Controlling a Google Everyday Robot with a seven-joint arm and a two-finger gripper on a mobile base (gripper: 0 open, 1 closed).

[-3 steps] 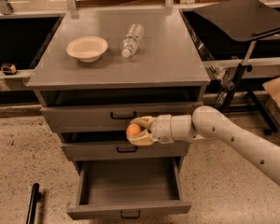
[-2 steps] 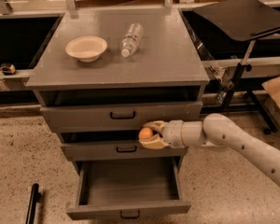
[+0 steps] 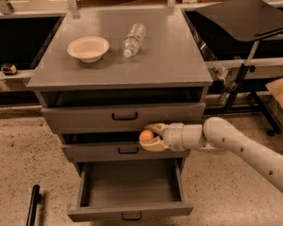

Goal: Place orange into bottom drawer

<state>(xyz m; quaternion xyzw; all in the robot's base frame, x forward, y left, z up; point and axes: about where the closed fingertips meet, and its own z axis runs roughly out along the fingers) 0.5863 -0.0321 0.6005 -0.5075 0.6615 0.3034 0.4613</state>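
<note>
My gripper will let go of the orange on the bottom drawer's grey bottom (image 3: 149,181), between its middle and the black stand's side.
My gripper (image 3: 150,137) reaches in from the right on a white arm and is shut on the orange (image 3: 146,135), a small round orange fruit. It holds the fruit in front of the middle drawer (image 3: 108,151), above the bottom drawer (image 3: 130,211). The bottom drawer is pulled out toward the camera, a deep grey tray with a small dark handle (image 3: 131,216) on its front. Its inside shows nothing in it.
On the cabinet top (image 3: 170,60) stand a cream bowl (image 3: 88,48) and a clear plastic bottle (image 3: 133,39) lying on its side. The top drawer (image 3: 124,117) is pushed in. A black stand (image 3: 247,60) is at the right. A dark bar (image 3: 32,206) lies on the floor at left.
The gripper with the orange has moved a little to the right and down, from beside the top drawer's lower edge to the front of the middle drawer.
</note>
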